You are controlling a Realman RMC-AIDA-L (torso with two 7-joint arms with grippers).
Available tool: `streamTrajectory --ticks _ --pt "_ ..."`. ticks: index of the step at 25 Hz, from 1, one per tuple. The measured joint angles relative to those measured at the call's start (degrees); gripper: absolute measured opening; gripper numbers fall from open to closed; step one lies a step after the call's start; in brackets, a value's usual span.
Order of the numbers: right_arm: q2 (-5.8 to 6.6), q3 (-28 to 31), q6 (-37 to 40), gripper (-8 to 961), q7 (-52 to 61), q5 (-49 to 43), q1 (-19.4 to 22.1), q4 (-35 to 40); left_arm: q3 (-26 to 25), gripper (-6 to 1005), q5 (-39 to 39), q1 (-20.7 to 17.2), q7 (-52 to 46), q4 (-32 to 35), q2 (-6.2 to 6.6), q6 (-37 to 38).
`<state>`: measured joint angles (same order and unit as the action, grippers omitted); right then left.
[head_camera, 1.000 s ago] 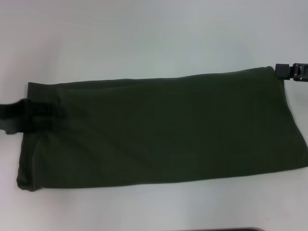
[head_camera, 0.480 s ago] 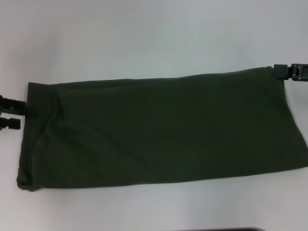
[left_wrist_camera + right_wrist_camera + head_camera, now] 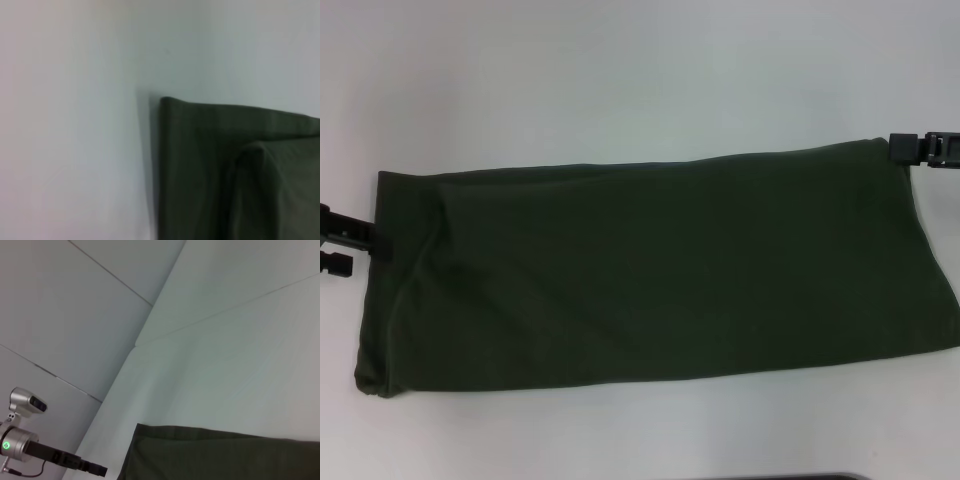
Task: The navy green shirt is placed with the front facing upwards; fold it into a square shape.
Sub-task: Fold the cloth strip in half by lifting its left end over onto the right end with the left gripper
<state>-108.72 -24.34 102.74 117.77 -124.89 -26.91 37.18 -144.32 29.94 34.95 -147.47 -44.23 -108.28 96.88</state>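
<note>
Next, my left gripper closes on the navy green shirt at the middle of the upper layer's edge (image 3: 417,262), beside the nearest short end.
The navy green shirt (image 3: 660,270) lies folded into a long dark olive band across the white table, its plain side up and no lettering showing. My left gripper (image 3: 362,255) sits at the band's left short edge, open, with its upper finger (image 3: 360,237) touching the cloth edge. The left wrist view shows a folded corner of the shirt (image 3: 225,170) with a layered flap. My right gripper (image 3: 912,148) hovers above the band's far right corner, clear of the cloth. In the right wrist view, the shirt's edge (image 3: 225,455) and the left arm (image 3: 45,452) show farther off.
The white table (image 3: 640,80) surrounds the shirt on all sides. The shirt's right end runs to the head view's right edge. A dark strip (image 3: 820,477) shows at the table's near edge.
The left gripper pulled back leftward off the shirt's left end, then settled at its edge, slightly nearer the front. The right gripper and the shirt have not moved.
</note>
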Motion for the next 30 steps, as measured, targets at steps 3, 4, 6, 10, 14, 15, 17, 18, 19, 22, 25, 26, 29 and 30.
streamTrajectory --ticks 3,4,6,10,14,15,17,18,19,22,25,26,29,30 --pt "0.0 0.0 -0.1 673 0.0 0.0 -0.1 0.0 0.0 690 -0.4 0.3 -0.6 0.1 -0.16 -1.0" --pt "0.0 0.0 -0.1 673 0.0 0.0 -0.1 0.0 0.0 690 -0.5 0.4 -0.8 0.1 -0.35 -1.4" --pt "0.0 0.0 -0.1 673 0.0 0.0 -0.1 0.0 0.0 690 -0.7 0.5 -1.0 0.4 -0.69 -2.3" --pt "0.0 0.0 -0.1 673 0.0 0.0 -0.1 0.0 0.0 690 -2.1 1.0 -1.5 2.3 -0.83 -4.3" --pt "0.04 0.0 -0.1 673 0.0 0.0 0.0 0.0 0.0 690 -3.2 1.6 -1.7 3.3 -0.83 -5.0" --pt "0.06 0.0 -0.1 674 0.0 0.0 0.1 0.0 0.0 690 -3.3 1.7 -1.7 3.3 -0.83 -5.0" --pt "0.07 0.0 -0.1 674 0.0 0.0 0.1 0.0 0.1 691 -3.6 1.9 -1.8 3.5 -0.82 -4.9" --pt "0.08 0.0 -0.1 674 0.0 0.0 0.2 0.0 0.1 691 -3.7 1.9 -1.8 3.7 -0.82 -4.9" --pt "0.09 0.0 -0.1 674 0.0 0.0 0.2 0.0 0.1 691 -3.7 1.9 -1.8 3.7 -0.81 -4.8" --pt "0.09 0.0 -0.1 674 0.0 0.0 0.3 0.0 0.3 691 -3.7 1.8 -1.9 3.8 -0.81 -4.6" --pt "0.14 0.0 0.0 674 0.0 0.0 0.4 0.0 0.6 691 -3.7 1.6 -2.1 3.8 -0.84 -4.6" --pt "0.16 0.0 0.0 674 0.0 0.0 0.4 0.0 0.6 691 -3.7 1.5 -2.2 3.8 -0.84 -4.6" --pt "0.18 0.0 0.1 674 0.1 0.0 0.4 0.0 0.6 691 -3.7 1.3 -2.3 4.0 -0.86 -4.7" --pt "0.18 0.0 0.1 674 0.1 0.0 0.4 0.0 0.6 691 -3.7 1.3 -2.3 4.1 -0.86 -4.7"
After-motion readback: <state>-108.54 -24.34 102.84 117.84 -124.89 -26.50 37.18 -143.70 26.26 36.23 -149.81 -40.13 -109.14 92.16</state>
